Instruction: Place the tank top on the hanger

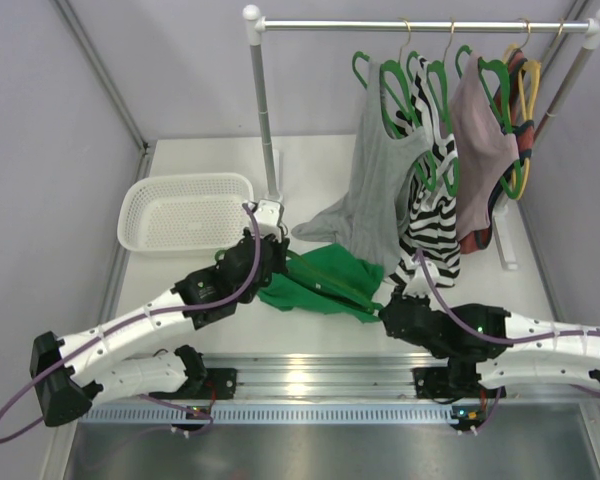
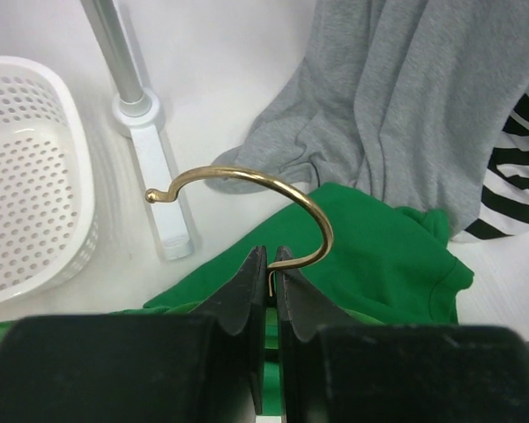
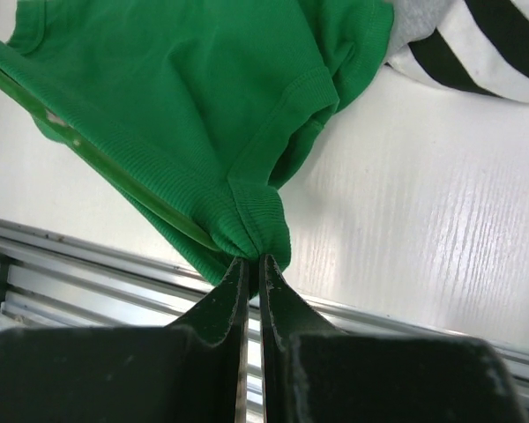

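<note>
My right gripper needs to open and pinch strap and hanger together nearer the hook (image 3: 137,182) before lifting, as it is holding the tank top's strap at the hanger's outer end.
The bright green tank top (image 1: 325,280) lies bunched on the table between the two arms. The green hanger (image 1: 320,272) runs through it; its arm (image 3: 88,154) shows along the fabric in the right wrist view. My left gripper (image 1: 263,250) is shut on the hanger at the base of its gold hook (image 2: 247,189), above the tank top (image 2: 379,256). My right gripper (image 1: 388,312) is shut on a ribbed strap of the tank top (image 3: 247,233) at its right end, near the table's front edge.
A white perforated basket (image 1: 185,212) stands at the back left. A clothes rail (image 1: 420,25) on a post (image 1: 263,110) holds a grey top (image 1: 380,190), a striped top (image 1: 432,225), a pink garment (image 1: 480,130) and several green hangers. The metal front rail (image 1: 320,375) is close.
</note>
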Motion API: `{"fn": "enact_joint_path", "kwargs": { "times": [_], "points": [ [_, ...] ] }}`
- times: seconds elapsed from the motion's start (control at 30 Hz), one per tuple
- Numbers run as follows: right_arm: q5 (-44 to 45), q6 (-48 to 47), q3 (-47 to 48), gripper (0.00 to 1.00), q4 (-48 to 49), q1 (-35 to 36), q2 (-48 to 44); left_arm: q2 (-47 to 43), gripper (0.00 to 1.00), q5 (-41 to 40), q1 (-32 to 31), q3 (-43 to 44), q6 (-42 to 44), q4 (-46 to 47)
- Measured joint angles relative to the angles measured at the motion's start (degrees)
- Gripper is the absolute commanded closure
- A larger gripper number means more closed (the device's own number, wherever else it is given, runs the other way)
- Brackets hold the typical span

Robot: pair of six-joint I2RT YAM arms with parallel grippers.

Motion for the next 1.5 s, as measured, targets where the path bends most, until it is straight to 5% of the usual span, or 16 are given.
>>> {"fn": "enact_joint_path", "kwargs": {
  "times": [0.5,1.17,1.3,1.37,1.5],
  "points": [
    [-8.2,-13.6,9.9,1.0,4.1,-11.3,10.8,-3.9,1.0,2.3,-0.3,-5.1,-4.8,0.6],
    [-19.5,-23.0,24.2,1.0,14.2,-17.5,25.6,4.3,1.0,-1.7,-6.6,-2.6,-5.8,4.2],
    [-20.8,-23.7,26.6,0.87,15.4,-17.7,27.5,4.3,1.0,-3.4,-7.2,-2.0,-5.8,4.4],
    [-21.0,-24.0,26.6,0.67,15.5,-17.7,27.5,4.3,1.0,-4.2,-7.4,-1.7,-5.8,4.3],
    [-20.5,-24.2,26.5,0.51,15.3,-17.7,26.0,4.3,1.0,-5.0,-7.4,-1.1,-5.8,4.2]
  ]
}}
